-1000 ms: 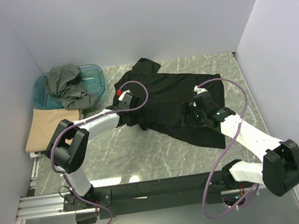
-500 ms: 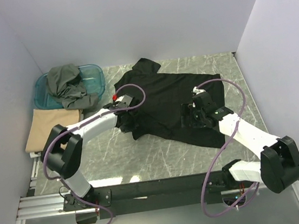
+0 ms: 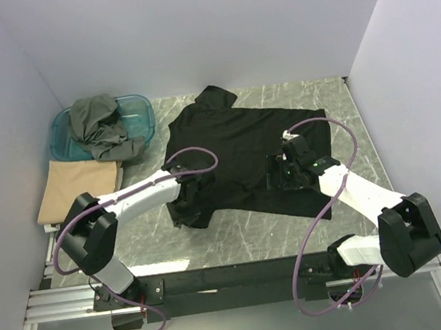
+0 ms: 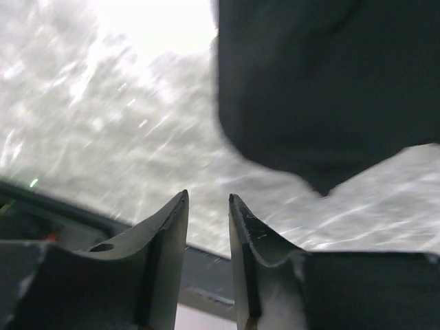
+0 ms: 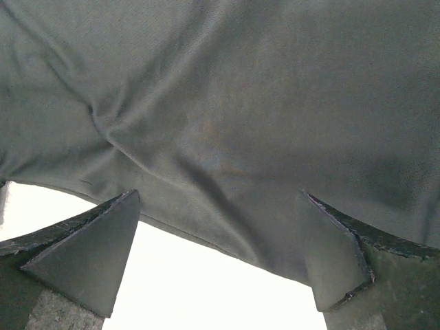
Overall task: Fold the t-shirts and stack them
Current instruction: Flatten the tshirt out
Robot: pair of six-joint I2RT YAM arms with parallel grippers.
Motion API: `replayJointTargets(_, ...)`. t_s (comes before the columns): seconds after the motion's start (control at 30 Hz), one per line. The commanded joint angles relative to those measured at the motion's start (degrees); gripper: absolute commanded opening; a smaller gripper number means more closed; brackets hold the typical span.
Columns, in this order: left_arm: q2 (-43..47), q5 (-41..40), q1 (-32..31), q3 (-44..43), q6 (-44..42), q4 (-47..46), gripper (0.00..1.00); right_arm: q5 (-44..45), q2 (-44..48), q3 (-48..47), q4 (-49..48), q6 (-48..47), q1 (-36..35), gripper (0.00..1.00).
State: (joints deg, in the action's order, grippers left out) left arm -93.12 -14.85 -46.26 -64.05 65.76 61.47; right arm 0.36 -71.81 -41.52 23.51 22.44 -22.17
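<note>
The black t-shirt's near sleeve narrows crookedly past my empty left fingers; I will pinch the sleeve's outer edge (image 4: 231,137) and spread it.
The black t-shirt (image 3: 239,151) lies spread on the marble table, collar toward the left. My left gripper (image 3: 187,190) hovers at its near-left sleeve. In the left wrist view the black t-shirt (image 4: 323,89) fills the upper right, and the left gripper (image 4: 207,196) has a narrow gap with only table showing through. My right gripper (image 3: 279,172) sits over the shirt's near-right part. In its wrist view the right gripper (image 5: 220,196) is wide open, with the shirt (image 5: 227,89) and its hem running across between the fingers. A folded tan t-shirt (image 3: 78,186) lies at the left. The grey-olive t-shirt (image 3: 99,127) is crumpled in the tub.
The teal plastic tub (image 3: 140,110) stands at the back left corner, beside the left wall. Marble table (image 3: 245,230) shows bare between the black shirt and the black rail at the near edge. White walls close in on three sides.
My left gripper has moved from the shirt's upper left toward the near edge, and the shirt's left side now lies flatter and nearer. The right gripper lowered slightly.
</note>
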Motion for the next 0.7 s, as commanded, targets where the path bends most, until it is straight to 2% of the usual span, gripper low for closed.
replayJointTargets(0.0, 2.0, -2.4, -1.6, 0.0, 5.1, 8.4, 0.36, -0.2, -0.7, 0.0, -0.7, -0.2, 0.3, 1.00)
replayJointTargets(0.1, 3.6, -3.3, -2.5, -0.6, 5.7, 8.7, 0.66, -0.2, -0.5, -0.1, -0.8, -0.2, 0.4, 1.00)
replayJointTargets(0.13, 4.6, -4.8, -2.5, -0.6, 5.9, 8.5, 0.81, -0.2, -0.5, -0.1, -0.8, -0.2, 0.4, 1.00)
replayJointTargets(0.2, 5.4, -6.5, -2.1, -0.1, 5.6, 5.9, 0.99, -0.2, 0.0, 0.1, -0.8, -0.2, 0.4, 1.00)
replayJointTargets(0.3, 6.8, -7.3, 1.9, 2.8, 3.4, 0.4, 0.99, -0.2, 0.5, 0.2, -0.7, -0.4, 0.4, 1.00)
replayJointTargets(0.33, 8.0, -7.0, 3.0, 5.2, 2.6, -4.5, 0.99, -0.1, 0.7, 0.3, -0.7, -0.3, 0.4, 1.00)
replayJointTargets(0.5, 13.3, 1.6, 10.7, 12.9, -4.6, -22.0, 0.84, 0.9, 1.4, 0.3, -0.1, -0.5, 0.3, 1.00)
replayJointTargets(0.57, 13.7, 4.0, 12.4, 16.1, -6.0, -30.0, 0.82, 1.0, 1.5, 0.0, 0.0, -0.5, 0.3, 1.00)
replayJointTargets(0.67, 11.1, 7.2, 12.8, 16.8, -8.8, -33.8, 0.77, 1.6, 1.3, -0.1, 0.3, -0.5, 0.4, 1.00)
